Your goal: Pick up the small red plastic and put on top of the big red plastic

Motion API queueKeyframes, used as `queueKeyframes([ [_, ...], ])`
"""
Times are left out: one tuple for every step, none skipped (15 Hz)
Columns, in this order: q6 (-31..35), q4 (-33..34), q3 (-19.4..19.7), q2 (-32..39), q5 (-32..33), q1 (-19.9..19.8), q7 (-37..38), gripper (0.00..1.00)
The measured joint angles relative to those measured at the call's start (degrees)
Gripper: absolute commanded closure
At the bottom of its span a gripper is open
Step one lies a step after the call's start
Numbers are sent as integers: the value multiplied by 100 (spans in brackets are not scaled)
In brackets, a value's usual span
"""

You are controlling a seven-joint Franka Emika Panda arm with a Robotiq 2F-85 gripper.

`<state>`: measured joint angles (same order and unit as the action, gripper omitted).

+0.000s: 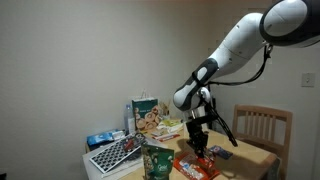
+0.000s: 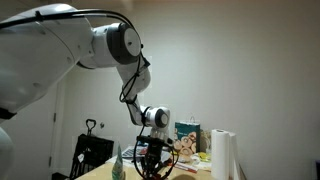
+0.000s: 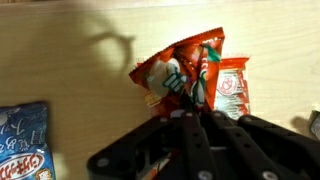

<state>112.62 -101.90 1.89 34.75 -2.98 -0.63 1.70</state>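
Observation:
Next, I release the small red plastic on the big red plastic (image 1: 187,163), toward the dark green upright bag.
My gripper (image 3: 200,112) is shut on the small red plastic (image 3: 178,68), a crumpled red packet with white and green markings. It hangs from my fingertips just above the wooden table. In an exterior view the gripper (image 1: 197,147) is low over the table, and the big red plastic (image 1: 196,167) lies flat just in front of and below it. In the wrist view the big red plastic is partly hidden under my gripper body. The gripper also shows dimly in an exterior view (image 2: 152,163).
The big red plastic with white markings (image 3: 232,88) lies flat beside the held one. A bluish packet (image 3: 20,140) lies at the lower left. A dark green upright bag (image 1: 157,163), a printed bag (image 1: 146,115), a chequered tray (image 1: 115,153) and a chair (image 1: 262,128) are around.

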Motion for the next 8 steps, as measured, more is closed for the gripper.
queueKeyframes([
  [-37, 17, -1, 43, 35, 29, 0, 98],
  [-79, 57, -4, 105, 71, 45, -1, 98],
  [-120, 123, -5, 193, 135, 54, -9, 98],
  [-162, 217, -5, 295, 191, 59, -25, 98],
  [-210, 337, -8, 414, 247, 63, -40, 98],
  [-262, 477, -11, 540, 299, 73, -43, 98],
  [-300, 618, -17, 664, 362, 90, -43, 98],
  [-353, 757, -26, 779, 416, 113, -43, 98],
])
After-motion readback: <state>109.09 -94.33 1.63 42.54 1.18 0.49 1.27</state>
